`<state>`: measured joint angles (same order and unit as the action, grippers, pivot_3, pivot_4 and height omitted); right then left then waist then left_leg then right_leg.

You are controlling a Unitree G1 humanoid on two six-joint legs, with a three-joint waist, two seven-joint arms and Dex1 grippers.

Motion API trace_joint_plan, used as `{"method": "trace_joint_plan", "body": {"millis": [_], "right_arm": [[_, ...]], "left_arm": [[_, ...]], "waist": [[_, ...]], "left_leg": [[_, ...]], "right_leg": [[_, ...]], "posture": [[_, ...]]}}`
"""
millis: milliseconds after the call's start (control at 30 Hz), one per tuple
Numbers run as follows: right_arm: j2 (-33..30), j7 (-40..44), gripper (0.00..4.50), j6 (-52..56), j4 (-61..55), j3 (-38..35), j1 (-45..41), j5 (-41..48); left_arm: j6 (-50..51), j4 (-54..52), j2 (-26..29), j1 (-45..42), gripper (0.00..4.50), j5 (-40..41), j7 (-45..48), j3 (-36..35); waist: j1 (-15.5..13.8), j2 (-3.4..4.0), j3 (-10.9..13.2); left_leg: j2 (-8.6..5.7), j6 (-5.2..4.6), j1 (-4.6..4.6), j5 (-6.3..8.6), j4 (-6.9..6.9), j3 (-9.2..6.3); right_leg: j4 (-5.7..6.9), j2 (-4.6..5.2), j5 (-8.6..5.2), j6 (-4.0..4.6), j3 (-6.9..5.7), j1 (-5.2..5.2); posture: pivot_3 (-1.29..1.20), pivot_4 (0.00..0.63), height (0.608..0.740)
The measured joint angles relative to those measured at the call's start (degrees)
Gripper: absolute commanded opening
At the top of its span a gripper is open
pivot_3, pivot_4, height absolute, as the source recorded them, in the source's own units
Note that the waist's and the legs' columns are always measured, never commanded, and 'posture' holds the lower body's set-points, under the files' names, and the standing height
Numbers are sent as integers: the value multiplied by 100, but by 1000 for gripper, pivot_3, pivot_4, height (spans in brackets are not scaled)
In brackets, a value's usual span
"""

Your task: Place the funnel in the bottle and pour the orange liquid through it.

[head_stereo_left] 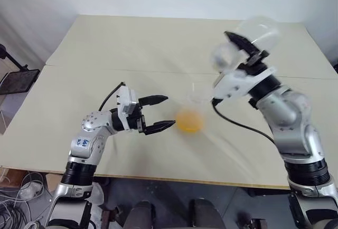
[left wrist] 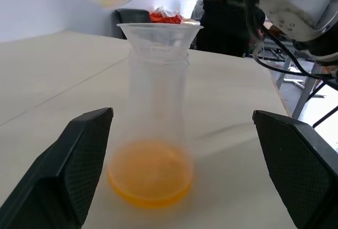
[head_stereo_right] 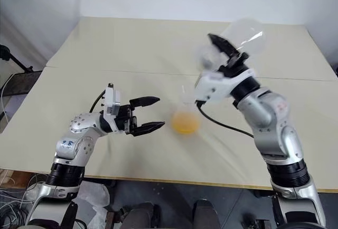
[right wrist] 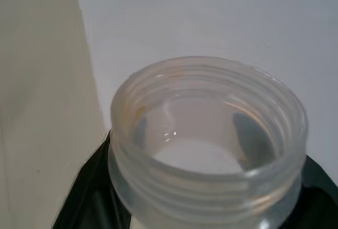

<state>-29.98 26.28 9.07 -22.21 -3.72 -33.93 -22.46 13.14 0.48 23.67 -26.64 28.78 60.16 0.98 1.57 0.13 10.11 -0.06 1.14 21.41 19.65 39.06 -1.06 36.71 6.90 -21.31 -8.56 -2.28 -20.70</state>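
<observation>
Next, my right gripper releases the clear bottle. It will leave the bottle on the bare table (head_stereo_left: 276,122) under its own forearm, before the seam.
The clear bottle (head_stereo_left: 191,114) stands upright mid-table with the orange liquid (head_stereo_left: 189,121) pooled in its wide base. The see-through funnel (left wrist: 159,30) sits in its neck. My left gripper (head_stereo_left: 169,112) is open just left of the bottle, one finger (left wrist: 79,171) on each side and neither touching it. My right gripper (head_stereo_left: 240,47) is raised above and to the right of the bottle, shut on a second clear wide-mouthed bottle (head_stereo_left: 259,32) that is tilted. The right wrist view looks into the held bottle's threaded mouth (right wrist: 208,139); no liquid shows inside.
The beige table (head_stereo_left: 132,49) has a seam running across it behind the bottle, and its front edge (head_stereo_left: 174,180) lies near me. A black stand (head_stereo_left: 16,78) is off the left side. Cables (head_stereo_left: 21,197) lie on the floor at lower left.
</observation>
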Motion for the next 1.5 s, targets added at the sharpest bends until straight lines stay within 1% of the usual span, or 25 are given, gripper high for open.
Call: {"method": "trace_joint_plan", "body": {"millis": [67,133,200,300,367,467,600,800,867,933,1000,1033,1267,1500], "right_arm": [[299,364,2481,1455,-244,-756,-276,1063],[355,630,2481,2603,-427,-1447,-405,1961],[227,906,2481,3415,-461,-2127,-250,2759],[8,1028,2481,3831,-301,-2789,242,3309],[-122,1057,2481,3836,-81,-3050,577,3474],[-284,1109,2481,3513,417,-3253,1138,3627],[-286,1014,2481,2947,1212,-3625,1473,3807],[-274,971,2481,2740,1389,-3693,1742,4319],[-256,897,3199,2740,1366,-3689,1828,4477],[-244,815,3705,2746,1351,-3685,1949,4602],[-203,728,4379,2736,1289,-3690,2073,4725],[-168,692,4443,2724,1234,-3711,2137,4810],[-212,583,4443,2375,997,-3968,2436,5260],[-423,621,4443,1727,1015,-4282,2229,5688]], "left_arm": [[4,0,0,0,4500,0,8,2],[6,1,3,-3,4500,1,24,0],[8,6,11,-10,4500,1,63,-1],[7,34,17,-28,4500,1,94,-3],[7,49,14,-44,4500,0,117,0],[7,72,-8,-108,4500,-1,142,11],[12,71,-33,-202,4500,-1,171,19],[116,70,-7,-202,4500,-1,208,19],[130,69,-2,-202,4500,-1,209,19],[146,70,12,-202,4500,-1,210,16],[162,70,39,-203,4500,-1,215,12],[169,71,62,-204,4500,-1,222,10],[139,340,178,-500,4500,-11,410,7],[43,838,315,-746,4500,-87,669,0]], "waist": [[-5,0,0],[-15,0,0],[-24,0,0],[-31,0,0],[-27,0,0],[-13,0,0],[1,0,0],[-2,0,0],[-13,0,0],[-19,0,0],[-32,0,0],[-35,0,0],[-47,0,0],[-27,0,0]], "left_leg": [[8,0,0,0,1,-9],[10,0,0,0,1,-15],[2,-1,0,0,-5,-16],[-9,-1,-1,1,-7,-12],[-11,-2,-1,0,-7,-6],[-11,-4,-7,-1,-8,1],[-9,-5,-16,-2,-11,7],[-7,-5,-17,-3,-8,8],[-7,-5,-16,-3,-9,6],[-7,-6,-14,-3,-9,6],[-8,-6,-14,-3,-9,5],[-8,-6,-14,-3,-9,5],[-12,-6,-13,-3,-11,7],[-9,-7,-14,-3,-11,7]], "right_leg": [[5,0,1,1,-7,4],[7,2,1,1,-8,5],[4,6,1,1,-10,7],[1,10,1,1,-10,7],[0,12,0,1,-7,6],[1,12,0,1,-1,7],[4,11,0,1,3,8],[4,10,1,1,8,9],[3,10,1,1,7,10],[0,11,1,0,7,11],[-6,14,1,-1,7,12],[-7,14,1,-1,6,13],[-17,14,2,-2,4,15],[-16,10,2,-2,2,15]], "posture": [[0,150,740],[0,150,740],[0,150,740],[0,150,740],[0,150,740],[0,150,740],[0,150,740],[0,150,740],[0,150,740],[0,150,740],[0,150,740],[0,150,740],[0,150,740],[0,150,740]]}}
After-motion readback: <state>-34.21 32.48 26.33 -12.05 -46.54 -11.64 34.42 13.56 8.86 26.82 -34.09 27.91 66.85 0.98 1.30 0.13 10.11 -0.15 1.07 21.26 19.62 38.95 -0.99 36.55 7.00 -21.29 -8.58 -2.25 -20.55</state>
